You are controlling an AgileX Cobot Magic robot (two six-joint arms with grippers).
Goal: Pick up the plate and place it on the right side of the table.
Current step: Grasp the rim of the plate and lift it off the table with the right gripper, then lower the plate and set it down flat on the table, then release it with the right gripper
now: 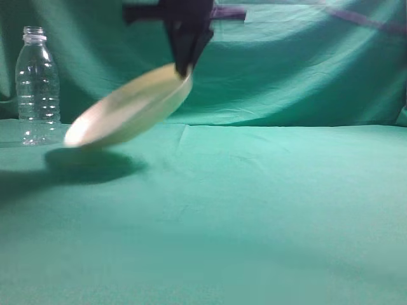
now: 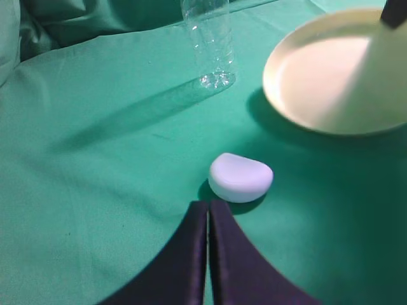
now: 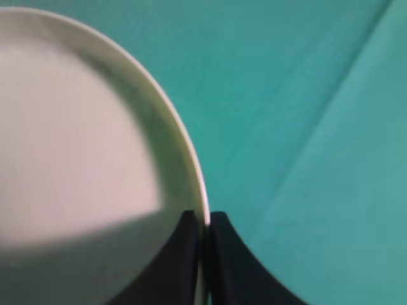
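The robot's right gripper needs to release the plate on the green cloth (image 1: 363, 153) near the backdrop, far across from the bottle.
The pale cream plate (image 1: 130, 108) hangs tilted above the table (image 1: 254, 210), its left edge low and its right rim raised. My right gripper (image 1: 183, 68) comes down from above and is shut on that raised rim. In the right wrist view the two black fingers pinch the rim (image 3: 205, 219) of the plate (image 3: 70, 127), one inside and one outside. The plate also shows at the upper right of the left wrist view (image 2: 331, 76). My left gripper (image 2: 208, 206) is shut and empty, low over the cloth, not seen in the exterior view.
A clear plastic bottle (image 1: 37, 86) stands upright at the far left; it also shows in the left wrist view (image 2: 210, 44). A small white rounded object (image 2: 240, 177) lies on the cloth just ahead of the left fingertips. Green cloth backdrop (image 1: 299, 63) behind.
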